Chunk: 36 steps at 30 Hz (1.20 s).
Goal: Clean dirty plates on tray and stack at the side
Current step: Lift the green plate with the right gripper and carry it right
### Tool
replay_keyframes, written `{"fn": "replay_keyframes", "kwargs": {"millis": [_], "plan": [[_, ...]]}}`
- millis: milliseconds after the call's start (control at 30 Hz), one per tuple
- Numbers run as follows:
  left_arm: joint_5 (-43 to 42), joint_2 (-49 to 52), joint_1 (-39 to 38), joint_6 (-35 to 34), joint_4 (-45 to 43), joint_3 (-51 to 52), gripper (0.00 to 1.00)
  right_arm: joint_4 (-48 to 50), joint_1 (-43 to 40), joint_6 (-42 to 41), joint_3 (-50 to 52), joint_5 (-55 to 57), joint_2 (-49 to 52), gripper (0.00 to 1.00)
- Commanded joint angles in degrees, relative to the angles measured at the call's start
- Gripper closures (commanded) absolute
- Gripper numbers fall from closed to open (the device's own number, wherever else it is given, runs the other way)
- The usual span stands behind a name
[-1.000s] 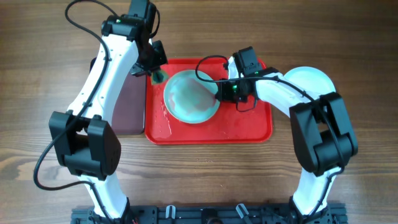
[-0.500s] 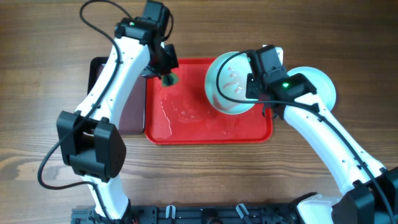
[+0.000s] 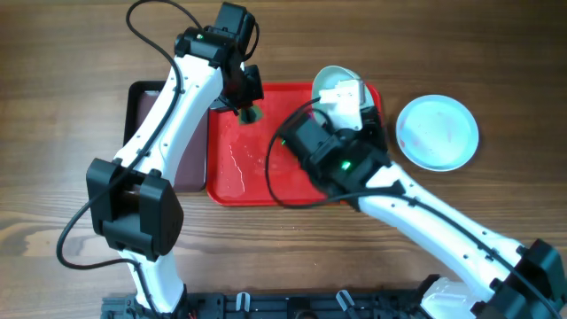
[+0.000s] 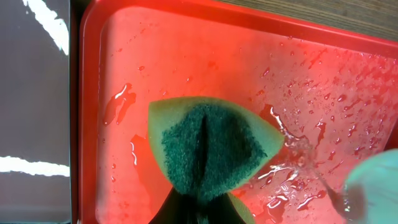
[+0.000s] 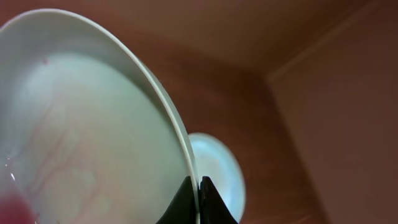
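Observation:
The robot's right gripper should put the pale turquoise plate, still tilted above the red tray, down on the other pale plate [image 3: 436, 132] [image 5: 217, 174] beside the red tray.
The red tray [image 3: 232, 182] is wet and holds no plate flat on it. My left gripper [image 3: 247, 108] is shut on a folded green sponge [image 4: 208, 146] just above the tray's [image 4: 186, 56] far left corner. My right gripper [image 5: 198, 186] is shut on the rim of a pale turquoise plate [image 5: 81, 124], held tilted on edge above the tray's far right part [image 3: 335, 78]. Faint reddish streaks and water show on its face. Another pale plate [image 3: 437, 133] lies flat on the table to the right of the tray; it also shows in the right wrist view [image 5: 221, 168].
A dark brown-black tray [image 3: 146, 97] lies against the red tray's left side and also shows in the left wrist view [image 4: 34, 93]. My right arm's raised wrist [image 3: 332, 155] covers the right half of the red tray from above. Wooden table lies all round.
My right arm has lifted the plate off the tray, tipped it on edge and swung over the tray's right half. My left gripper with the sponge has shifted slightly right.

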<state>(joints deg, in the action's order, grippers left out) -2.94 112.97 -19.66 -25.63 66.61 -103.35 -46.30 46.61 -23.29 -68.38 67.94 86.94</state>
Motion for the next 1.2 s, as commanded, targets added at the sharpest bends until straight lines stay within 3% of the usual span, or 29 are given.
{"fn": "replay_keyframes", "kwargs": {"millis": [0, 567, 867, 967, 1067, 1167], "plan": [[-0.7, 0.5, -0.1, -0.6, -0.2, 0.4, 0.96, 0.0, 3.7, -0.7, -0.3, 15.7, -1.7, 0.96], [-0.7, 0.5, -0.1, -0.6, -0.2, 0.4, 0.96, 0.6, 5.7, -0.9, -0.3, 17.6, -1.7, 0.96], [-0.7, 0.5, -0.1, -0.6, -0.2, 0.4, 0.96, 0.1, 5.1, -0.9, -0.3, -3.6, -1.7, 0.96], [-0.7, 0.5, -0.1, -0.6, -0.2, 0.4, 0.96, 1.9, 1.6, -6.2, -0.3, -5.2, -1.7, 0.96], [-0.7, 0.5, -0.1, -0.6, -0.6, 0.4, 0.96, 8.3, 0.7, 0.2, -0.4, -13.7, -1.7, 0.96], [-0.7, 0.5, -0.1, -0.6, -0.4, 0.4, 0.96, 8.7, -0.1, -0.9, -0.3, -20.7, -1.7, 0.96]]}}
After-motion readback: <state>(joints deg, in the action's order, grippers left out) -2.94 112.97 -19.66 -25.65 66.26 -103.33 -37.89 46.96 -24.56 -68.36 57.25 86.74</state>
